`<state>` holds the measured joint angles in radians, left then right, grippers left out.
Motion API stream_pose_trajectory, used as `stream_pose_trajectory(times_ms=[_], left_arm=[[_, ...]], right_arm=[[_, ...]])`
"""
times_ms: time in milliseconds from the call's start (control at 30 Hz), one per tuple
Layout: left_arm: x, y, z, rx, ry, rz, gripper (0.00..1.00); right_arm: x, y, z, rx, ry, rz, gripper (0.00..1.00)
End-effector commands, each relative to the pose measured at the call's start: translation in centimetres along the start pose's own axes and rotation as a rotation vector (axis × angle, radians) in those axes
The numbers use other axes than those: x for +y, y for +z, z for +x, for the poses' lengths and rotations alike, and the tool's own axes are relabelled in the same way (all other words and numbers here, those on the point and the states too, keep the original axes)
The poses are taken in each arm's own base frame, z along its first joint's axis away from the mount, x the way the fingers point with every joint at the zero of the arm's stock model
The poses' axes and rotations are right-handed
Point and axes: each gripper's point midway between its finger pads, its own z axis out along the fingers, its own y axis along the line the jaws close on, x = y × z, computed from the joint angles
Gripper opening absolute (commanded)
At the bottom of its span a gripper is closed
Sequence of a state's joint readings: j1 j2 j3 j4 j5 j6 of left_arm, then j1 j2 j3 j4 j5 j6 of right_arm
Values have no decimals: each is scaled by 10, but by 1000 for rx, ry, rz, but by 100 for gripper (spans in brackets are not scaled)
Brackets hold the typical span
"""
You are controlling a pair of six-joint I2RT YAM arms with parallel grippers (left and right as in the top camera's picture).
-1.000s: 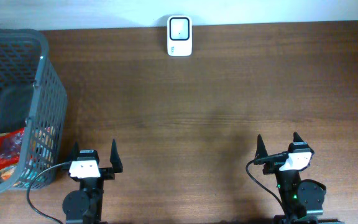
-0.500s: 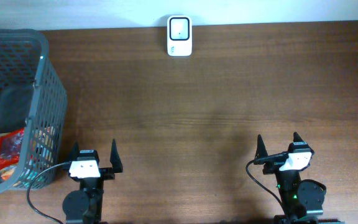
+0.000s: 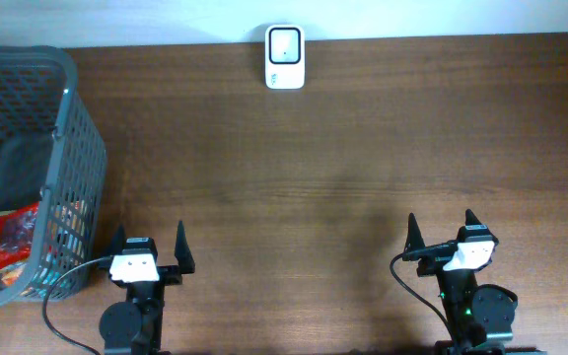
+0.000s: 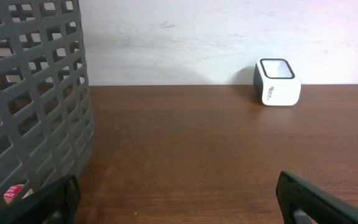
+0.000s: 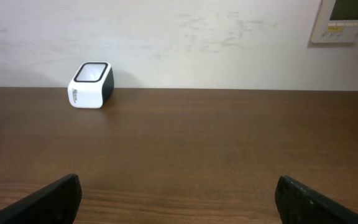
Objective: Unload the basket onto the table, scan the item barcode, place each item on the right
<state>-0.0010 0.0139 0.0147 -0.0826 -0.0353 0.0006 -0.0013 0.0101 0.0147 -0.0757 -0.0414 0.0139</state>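
Note:
I should next reach my left gripper down into the grey mesh basket and close it on the dark see-through middle [image 3: 15, 235] of the red packaged item.
A white barcode scanner [image 3: 285, 57] with a pale, dark-framed window stands at the table's far edge. A red packaged item [image 3: 3, 245] lies inside the grey mesh basket [image 3: 67, 128] at the left, on top of other items; its barcode is not visible. My left gripper [image 3: 149, 247] sits open near the front edge, right of the basket, jaws wide and empty [image 4: 178, 196]. Over at the front right, the right gripper [image 3: 442, 230] is open too, holding nothing [image 5: 179, 196].
The basket wall [image 4: 36, 93] fills the left of the left wrist view, close to my left finger. A wall-mounted panel [image 5: 347, 18] hangs behind the table at the right. Brown wooden tabletop [image 3: 343, 168] lies between grippers and scanner.

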Motion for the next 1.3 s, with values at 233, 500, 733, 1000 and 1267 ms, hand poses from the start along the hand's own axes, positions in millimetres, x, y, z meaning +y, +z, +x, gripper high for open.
stream_pose_trajectory(times_ms=[233, 500, 733, 1000, 1267], left_arm=[[1, 0, 1, -3, 15, -8, 99], [1, 0, 1, -3, 15, -8, 99], [1, 0, 1, -3, 15, -8, 99], [-4, 0, -2, -12, 14, 20, 99], [-101, -44, -66, -305, 73, 627, 99]], right_arm=[[-4, 0, 4, 5, -6, 18, 98], [-4, 0, 4, 5, -6, 18, 98], [-4, 0, 4, 5, -6, 18, 98], [-4, 0, 4, 5, -6, 18, 99], [-4, 0, 4, 5, -6, 18, 98]])
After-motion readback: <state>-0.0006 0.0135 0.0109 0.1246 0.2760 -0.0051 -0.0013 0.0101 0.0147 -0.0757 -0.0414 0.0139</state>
